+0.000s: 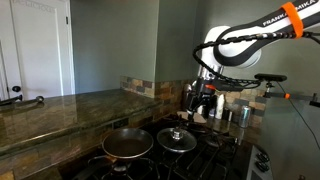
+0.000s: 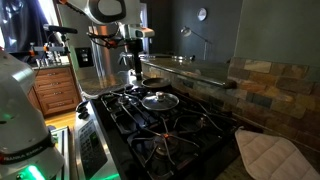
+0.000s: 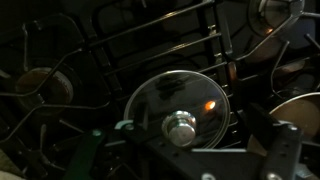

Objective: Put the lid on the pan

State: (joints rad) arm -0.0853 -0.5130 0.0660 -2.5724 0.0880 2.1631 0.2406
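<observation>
My gripper should next move down to the shiny knob [image 1: 177, 132] [image 3: 180, 128] on top of the glass lid, and there it should close its fingers.
The glass lid [image 1: 177, 139] lies flat on the black stove grate, knob up, beside the pan [image 1: 127, 144], which sits on the neighbouring burner. Both also show in an exterior view, the lid [image 2: 160, 100] in front of the pan [image 2: 151, 82]. In the wrist view the lid [image 3: 180, 104] fills the middle, its shiny knob near the bottom. A dim brownish round shape [image 3: 40, 86] at the left is a burner cap under the grate. My gripper [image 1: 205, 101] hangs above and slightly behind the lid, open and empty. Its fingers [image 3: 190, 160] stand wide apart, clear of the knob.
Bottles, small jars and a silver can [image 1: 233, 114] stand behind the stove near the arm. A stone counter [image 1: 60, 108] runs along the tiled wall. A quilted oven mitt [image 2: 268, 156] lies beside the cooktop. The stove grates [image 2: 175, 125] are raised and uneven.
</observation>
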